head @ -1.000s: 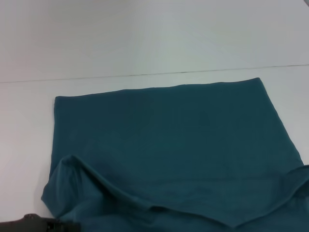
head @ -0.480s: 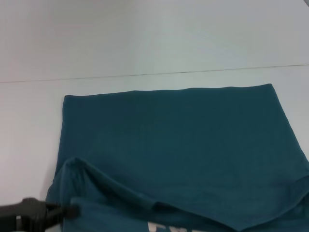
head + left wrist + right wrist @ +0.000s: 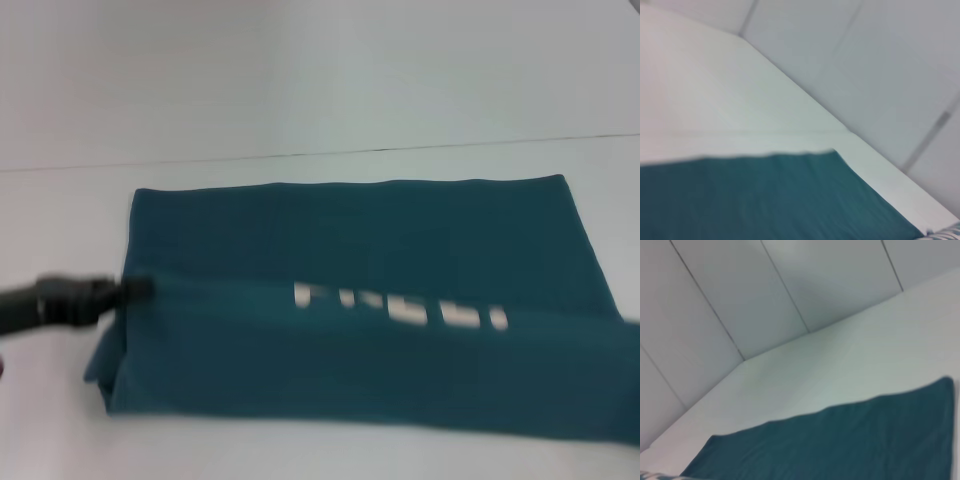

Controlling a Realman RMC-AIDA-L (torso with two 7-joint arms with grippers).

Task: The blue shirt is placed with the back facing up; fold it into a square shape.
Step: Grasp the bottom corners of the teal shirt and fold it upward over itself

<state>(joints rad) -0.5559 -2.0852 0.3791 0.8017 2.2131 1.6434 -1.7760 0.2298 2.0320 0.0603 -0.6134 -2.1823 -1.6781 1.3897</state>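
Observation:
The robot's left gripper needs to release the end of the flap just past the blue shirt's far hem (image 3: 178, 158), near the shirt's closest far corner.
The blue shirt (image 3: 350, 230) lies flat on the white table (image 3: 60, 220). Its near part is lifted and carried toward the far hem as a flap. The flap's underside shows white lettering (image 3: 400, 305). My left gripper (image 3: 140, 290) is at the flap's left end, shut on the fabric edge. The flap's right end runs out of the head view, and my right gripper is not seen there. Both wrist views show only the plain far part of the shirt (image 3: 765, 200) (image 3: 840, 445), without fingers.
A seam in the tabletop (image 3: 320, 153) runs a little beyond the shirt's far hem. Behind it stands a grey panelled wall (image 3: 765, 280). Bare white tabletop lies left of the shirt and along its near side.
The near part of the shirt has been lifted and swept toward the far hem, exposing the white lettering. My left gripper has moved up and away from me with the fabric.

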